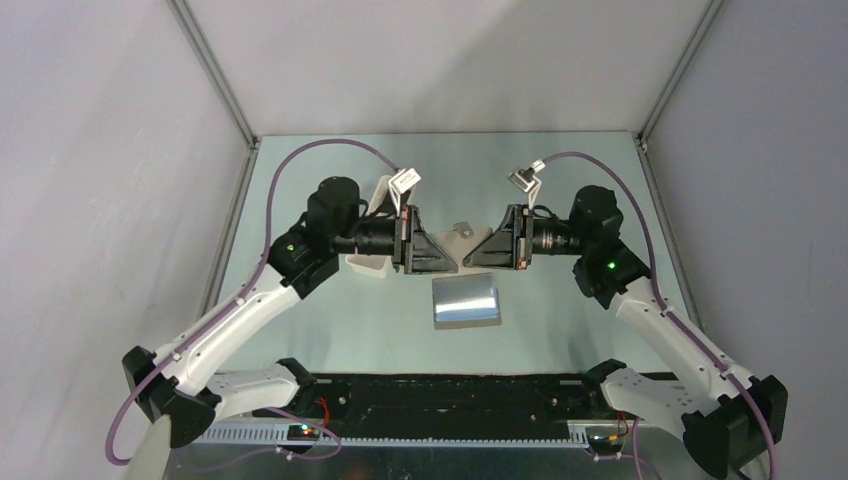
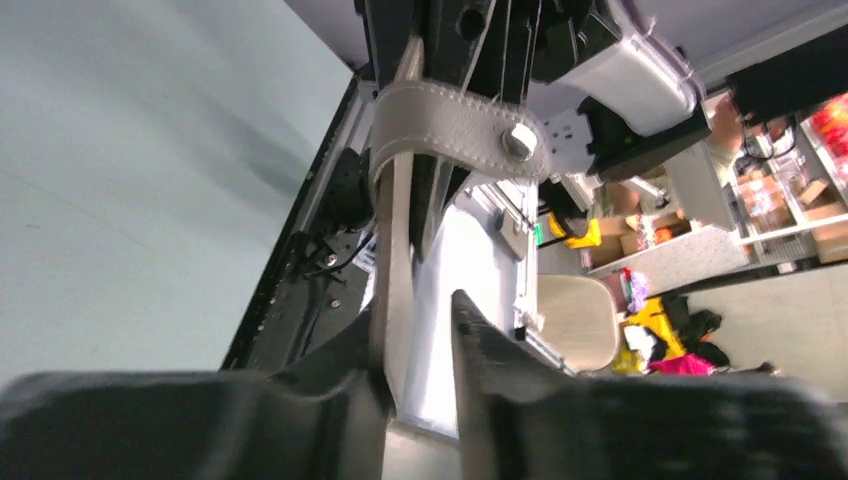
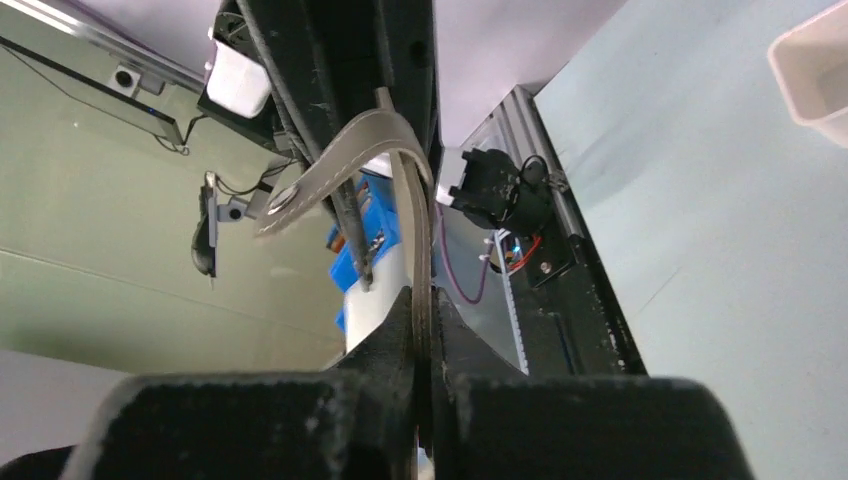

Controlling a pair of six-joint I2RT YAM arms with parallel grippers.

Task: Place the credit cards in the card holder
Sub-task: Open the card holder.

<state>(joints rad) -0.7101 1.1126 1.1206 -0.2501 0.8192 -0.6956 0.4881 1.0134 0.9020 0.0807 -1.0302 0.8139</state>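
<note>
Only the robot's right gripper still pinches the card holder's grey flap while the clear sleeve hangs free, so the left gripper needs to open wider and take the clear sleeve's edge (image 1: 436, 298).
The grey card holder (image 1: 461, 232) hangs in the air between both grippers above the table's middle, its tab poking up behind them. My left gripper (image 1: 450, 263) is opening around one edge. In the left wrist view the card holder's grey flap stands loose between the left gripper's parted fingers, and the card holder's snap tab (image 2: 455, 120) loops over the top. My right gripper (image 1: 468, 263) pinches the opposite side. In the right wrist view the right gripper (image 3: 422, 295) is shut on a thin flap of the card holder (image 3: 345, 155). The card holder's glossy clear sleeve hangs free just in front of the grippers.
A long white tray (image 1: 368, 262) sits on the table behind and under the left wrist; its corner also shows in the right wrist view (image 3: 815, 70). The black base rail (image 1: 450, 395) runs along the near edge. Grey walls enclose the table on three sides.
</note>
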